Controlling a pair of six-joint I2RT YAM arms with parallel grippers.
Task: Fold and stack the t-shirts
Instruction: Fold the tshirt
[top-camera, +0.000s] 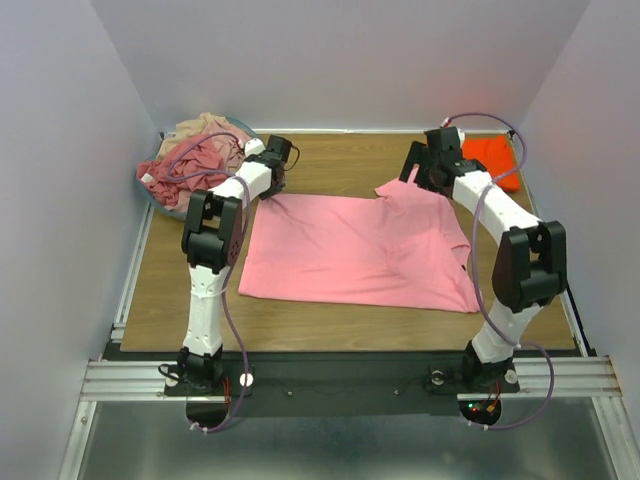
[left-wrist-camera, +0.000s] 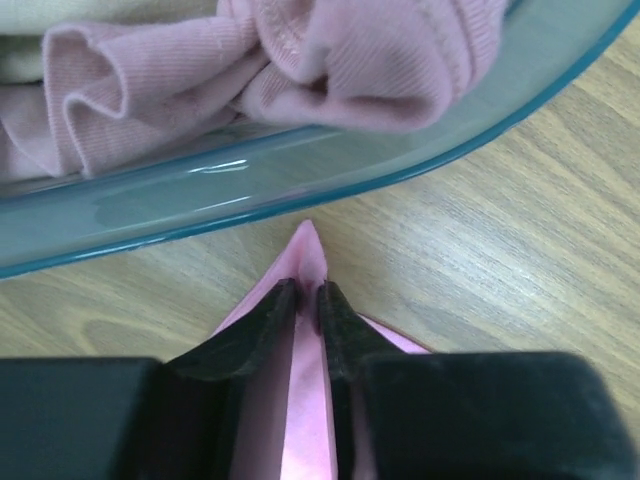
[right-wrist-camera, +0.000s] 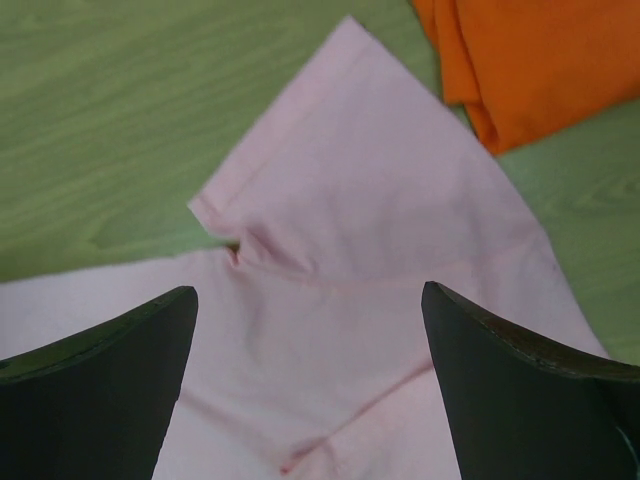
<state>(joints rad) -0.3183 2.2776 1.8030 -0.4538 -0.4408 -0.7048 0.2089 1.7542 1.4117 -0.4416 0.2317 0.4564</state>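
Observation:
The robot's right gripper will close on the sleeve's far corner (top-camera: 407, 176) (right-wrist-camera: 350, 24), near the orange t-shirt, to grab the light pink t-shirt there.
A light pink t-shirt (top-camera: 355, 250) lies spread flat across the middle of the wooden table. My left gripper (top-camera: 272, 186) is at its far left corner, next to the basket. In the left wrist view that gripper (left-wrist-camera: 308, 292) is shut on the pink t-shirt's corner (left-wrist-camera: 305, 250), with fabric running between the fingers. My right gripper (top-camera: 416, 176) hangs open over the far right sleeve; the sleeve (right-wrist-camera: 380, 200) lies flat between and beyond the wide-apart fingers, untouched. A folded bright orange t-shirt (top-camera: 490, 158) lies at the far right corner and shows again as orange t-shirt (right-wrist-camera: 530, 60).
A grey-blue oval basket (top-camera: 150, 190) at the far left holds crumpled dusty rose (top-camera: 195, 160) and beige (top-camera: 205, 125) shirts. Its rim (left-wrist-camera: 300, 180) runs just beyond my left fingertips. White walls enclose the table on three sides.

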